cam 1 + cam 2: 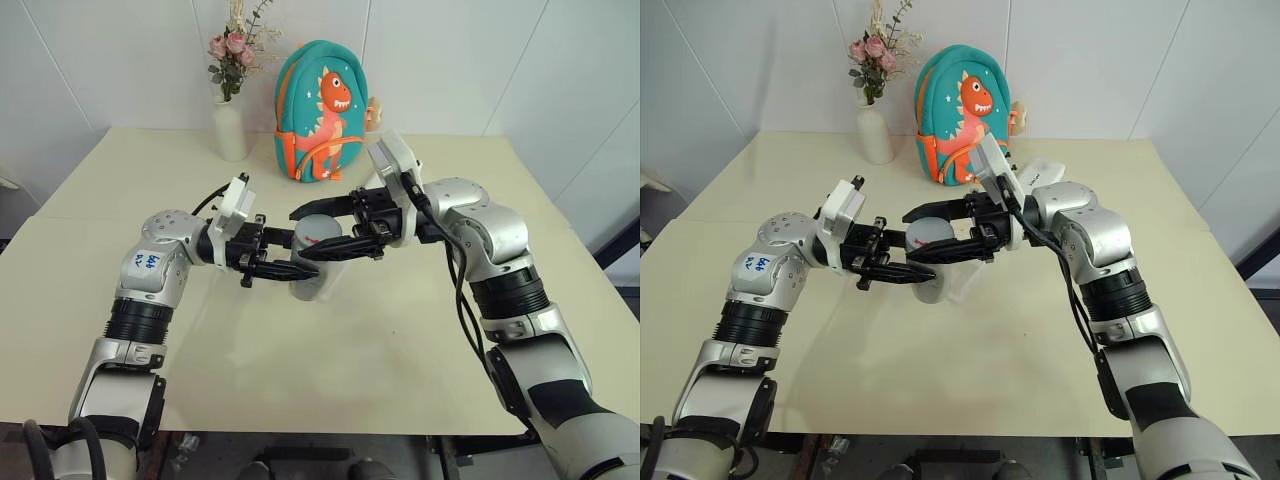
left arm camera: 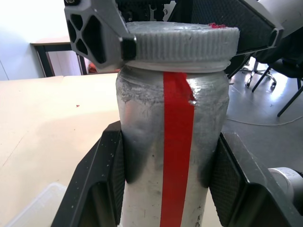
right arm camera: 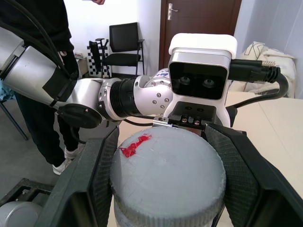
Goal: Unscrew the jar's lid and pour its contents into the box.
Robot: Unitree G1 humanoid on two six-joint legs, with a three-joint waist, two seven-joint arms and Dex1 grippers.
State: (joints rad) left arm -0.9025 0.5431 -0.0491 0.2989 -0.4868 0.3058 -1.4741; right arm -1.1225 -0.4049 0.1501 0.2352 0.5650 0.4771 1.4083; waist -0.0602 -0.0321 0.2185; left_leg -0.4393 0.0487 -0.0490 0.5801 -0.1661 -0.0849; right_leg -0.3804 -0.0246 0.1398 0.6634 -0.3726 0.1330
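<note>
The robot's right gripper will release the grey lid on the bare table [image 1: 410,293] next to the clear box, on the right gripper's side.
I hold the jar [image 1: 316,268] above the middle of the table [image 1: 400,330]. Its body looks frosted grey with a red stripe [image 2: 176,156]. My left gripper [image 1: 296,262] is shut on the jar's body, one finger [image 2: 99,184] on each side. The grey ribbed lid [image 3: 168,177] sits on the jar with a small red scrap on top. My right gripper [image 1: 322,228] comes in from the other side and is shut on the lid, its fingers [image 3: 94,179] pressing the rim. The contents are hidden. A corner of the clear box [image 2: 34,208] lies on the table below the jar.
A white vase [image 1: 230,128] with pink flowers and a teal dinosaur backpack [image 1: 322,110] stand at the table's back. In the right wrist view a person in dark clothes [image 3: 42,109] stands beside the table, with chairs [image 3: 124,45] behind.
</note>
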